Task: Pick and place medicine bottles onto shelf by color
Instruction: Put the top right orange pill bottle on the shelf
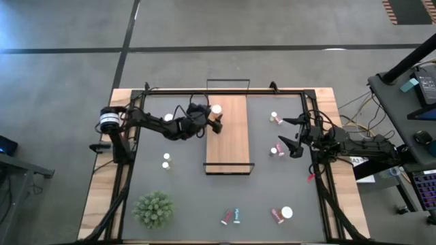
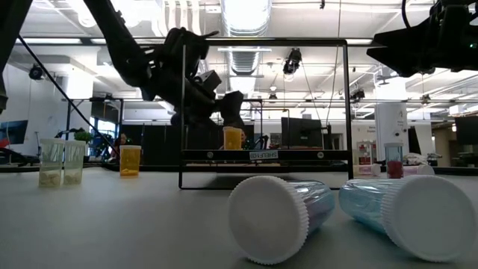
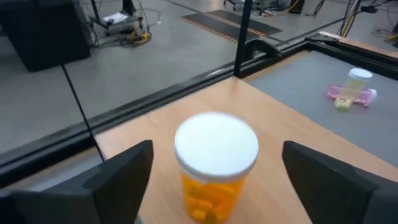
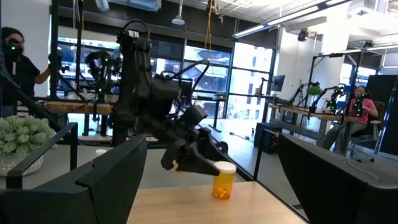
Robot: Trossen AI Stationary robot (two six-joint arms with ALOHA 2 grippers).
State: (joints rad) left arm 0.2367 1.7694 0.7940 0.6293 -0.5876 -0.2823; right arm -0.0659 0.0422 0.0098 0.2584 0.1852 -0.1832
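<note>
Next, I grasp the orange medicine bottle with my left gripper and move it to the far end's middle (image 1: 227,101), because it stands close to the shelf's long edge.
An orange medicine bottle (image 3: 216,165) with a white cap stands upright on the light-wood shelf (image 1: 230,139), at its far left corner (image 1: 216,109). My left gripper (image 1: 212,116) is open, reaching in from the table's left. One finger stands on each side of the bottle, and a gap shows on both sides in the left wrist view. In the low view the bottle (image 2: 233,137) stands on the shelf board under the dark gripper. My right gripper (image 1: 289,134) waits open by the table's right side, with nothing between its fingers.
Two white bottles (image 1: 166,160) stand left of the shelf. Others are at the right (image 1: 274,117), with a pink one (image 1: 277,150) among them. Several more lie near the front edge (image 1: 231,216). A green spiky plant (image 1: 153,208) sits at the front left. Black wire frames rise at the shelf's short ends.
</note>
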